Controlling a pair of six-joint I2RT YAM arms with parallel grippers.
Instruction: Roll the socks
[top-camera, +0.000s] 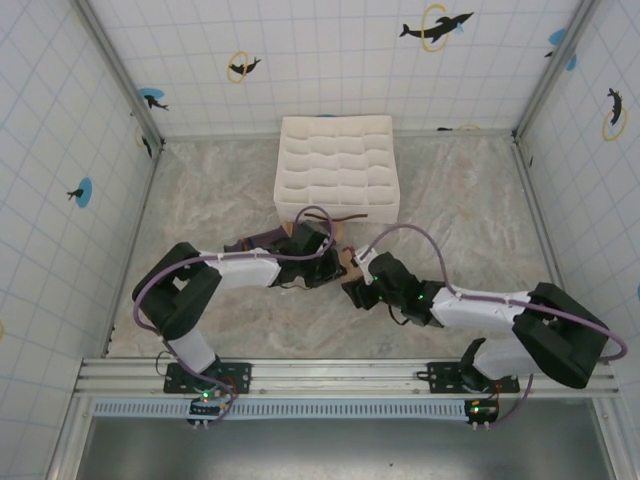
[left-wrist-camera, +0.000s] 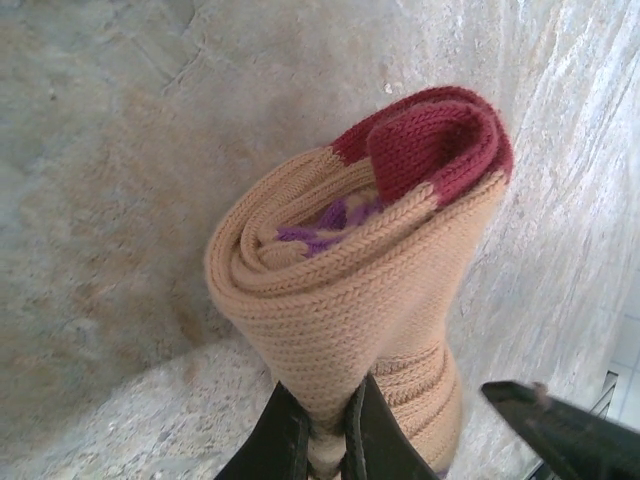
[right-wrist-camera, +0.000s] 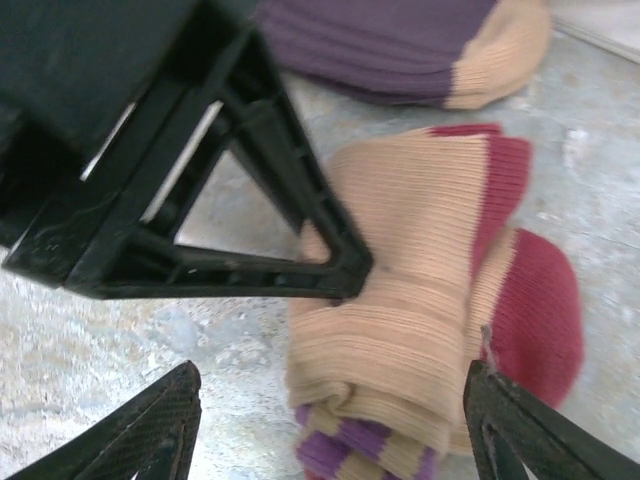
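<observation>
The dark red end sticks out loose from the roll in my left gripper, so next I regrip and steady the roll while my right gripper takes its side (left-wrist-camera: 422, 388).
The socks are wound into a beige roll (left-wrist-camera: 350, 290) with a dark red end (left-wrist-camera: 440, 140) and purple stripes (left-wrist-camera: 320, 225) at its core. My left gripper (left-wrist-camera: 325, 400) is shut on the roll's lower edge. In the right wrist view the same roll (right-wrist-camera: 410, 330) lies between my right gripper's (right-wrist-camera: 332, 372) open fingers (right-wrist-camera: 150, 435), which do not touch it. The left gripper's black finger (right-wrist-camera: 300, 250) presses on the roll. A purple sock part with a tan toe (right-wrist-camera: 400, 45) lies flat beyond. From above, both grippers meet at the socks (top-camera: 348, 260).
The white gridded organiser box (top-camera: 337, 167) stands just behind the grippers at the middle back. The marbled table (top-camera: 200, 200) is walled on three sides by tiled panels. My right finger (left-wrist-camera: 565, 430) shows close beside the roll in the left wrist view.
</observation>
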